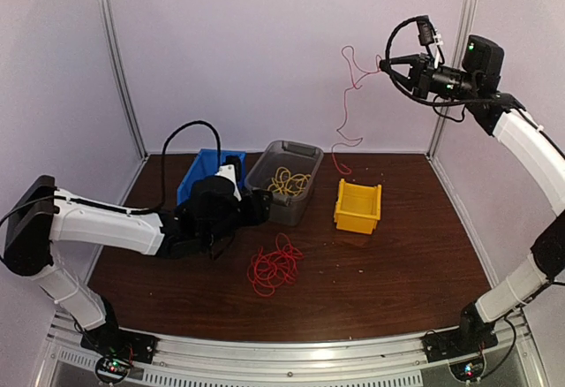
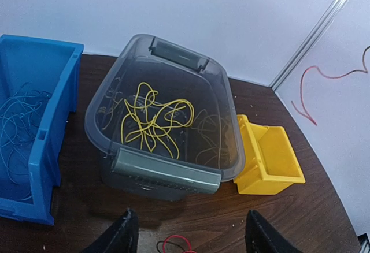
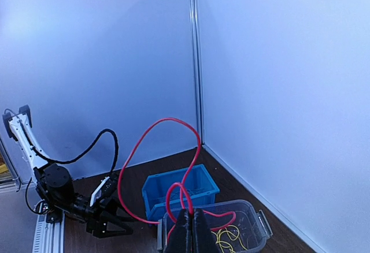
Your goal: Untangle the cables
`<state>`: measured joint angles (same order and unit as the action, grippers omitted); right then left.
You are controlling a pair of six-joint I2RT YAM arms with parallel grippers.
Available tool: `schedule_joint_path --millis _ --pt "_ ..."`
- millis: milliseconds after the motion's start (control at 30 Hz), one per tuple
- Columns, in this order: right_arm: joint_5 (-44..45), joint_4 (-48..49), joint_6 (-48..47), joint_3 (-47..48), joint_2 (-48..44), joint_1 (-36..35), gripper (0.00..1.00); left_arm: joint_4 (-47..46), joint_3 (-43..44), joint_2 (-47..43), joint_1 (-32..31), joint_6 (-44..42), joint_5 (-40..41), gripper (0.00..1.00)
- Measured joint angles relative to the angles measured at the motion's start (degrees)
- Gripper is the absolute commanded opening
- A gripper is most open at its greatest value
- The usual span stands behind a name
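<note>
The robot's left gripper should next go down to the middle of the tangled red pile [image 1: 270, 262] in front of the grey bin and close on a cable there.
My right gripper [image 1: 385, 67] is raised high at the back right, shut on a single red cable [image 1: 343, 109] that dangles toward the table; in the right wrist view its pads [image 3: 193, 230] pinch that red cable [image 3: 167, 120], which loops above them. A tangled pile of red cables [image 1: 274, 268] lies on the table in front of the bins. My left gripper [image 1: 263, 203] hovers low beside the grey bin, open and empty [image 2: 191, 238], with a bit of red cable [image 2: 176, 242] below it. Yellow cables [image 2: 156, 120] lie in the grey bin and blue cables [image 2: 17, 120] in the blue bin.
Three bins stand in a row at the back: a blue bin [image 1: 205, 168], a grey translucent bin [image 1: 300, 149] and a small yellow bin [image 1: 357, 206]. White walls and metal posts close in the table on three sides. The left arm's thick black cable [image 1: 181, 135] arches over the blue bin.
</note>
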<state>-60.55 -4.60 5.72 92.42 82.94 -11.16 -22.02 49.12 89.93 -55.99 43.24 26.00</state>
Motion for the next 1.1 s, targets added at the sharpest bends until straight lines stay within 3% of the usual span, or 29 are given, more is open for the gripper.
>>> schedule_joint_path --millis 400,900,1100 --pt "4.0 0.57 -3.23 -5.66 2.62 0.33 0.0 1.22 -4.98 -13.77 -0.22 -0.42 3.52 0.64" --pt "5.4 1.86 -8.0 -18.08 4.83 5.25 0.0 3.52 -5.75 -14.8 -0.22 -0.92 5.99 0.63" --pt "7.69 -2.62 -14.75 -18.03 8.74 6.03 0.0 3.56 -5.75 -14.8 -0.22 -0.92 6.43 0.64"
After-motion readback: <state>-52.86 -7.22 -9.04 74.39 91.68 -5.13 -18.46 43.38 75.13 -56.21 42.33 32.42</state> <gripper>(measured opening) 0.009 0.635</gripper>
